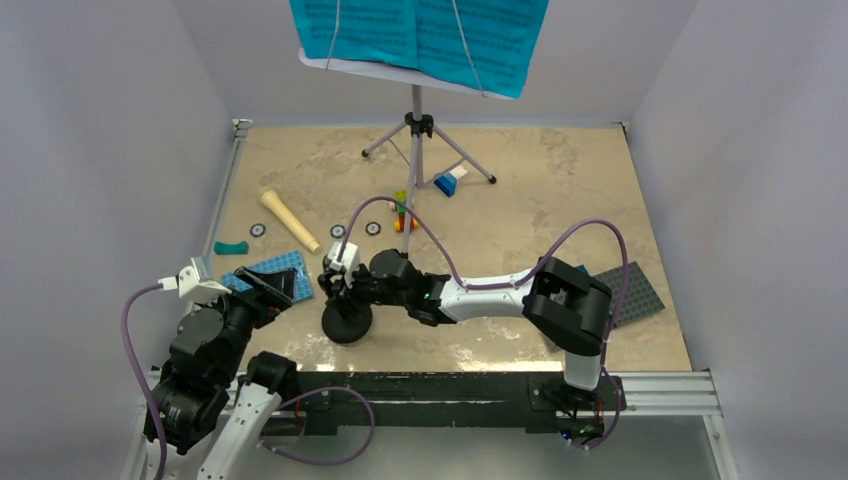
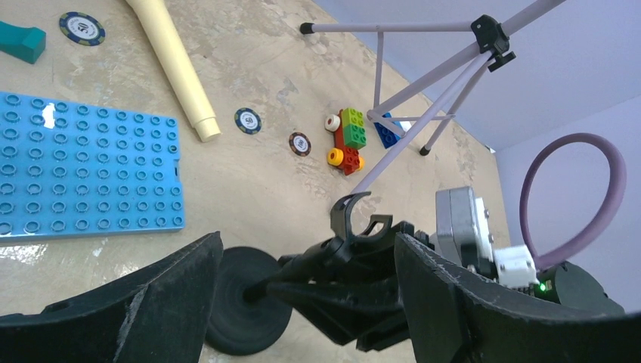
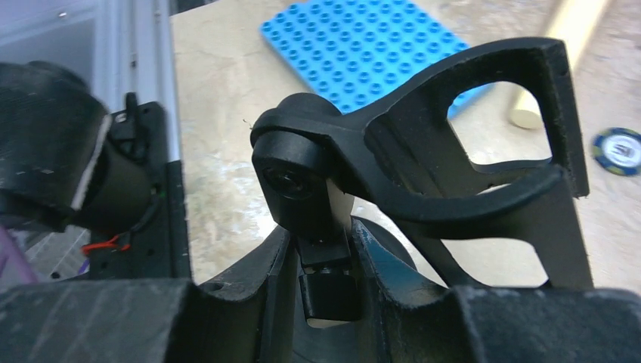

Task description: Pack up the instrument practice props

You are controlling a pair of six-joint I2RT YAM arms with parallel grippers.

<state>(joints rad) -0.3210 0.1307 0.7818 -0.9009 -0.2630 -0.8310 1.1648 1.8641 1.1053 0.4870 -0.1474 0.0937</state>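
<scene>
Next, I set the black mic stand down with my right gripper on the bare table (image 1: 298, 321) (image 3: 295, 170) against the near edge of the blue baseplate.
The black mic stand (image 1: 347, 322) stands on its round base at the near middle of the table. My right gripper (image 1: 340, 288) is shut on its stem just below the clip (image 3: 453, 151), with the fingers (image 3: 272, 287) pressed on either side. My left gripper (image 1: 266, 290) is open and empty just left of the stand, its jaws wide apart high above the blue baseplate. The cream cone microphone (image 1: 290, 220) lies on the table at the left. The lavender music stand (image 1: 418, 120) with teal pages (image 1: 420, 35) stands at the back.
A blue baseplate (image 1: 270, 275) lies under my left gripper and a grey one (image 1: 630, 290) at the right. Small bricks (image 1: 402, 212), a blue brick (image 1: 447, 183), a teal piece (image 1: 230, 247) and poker chips (image 1: 372, 228) lie scattered. White walls enclose the table.
</scene>
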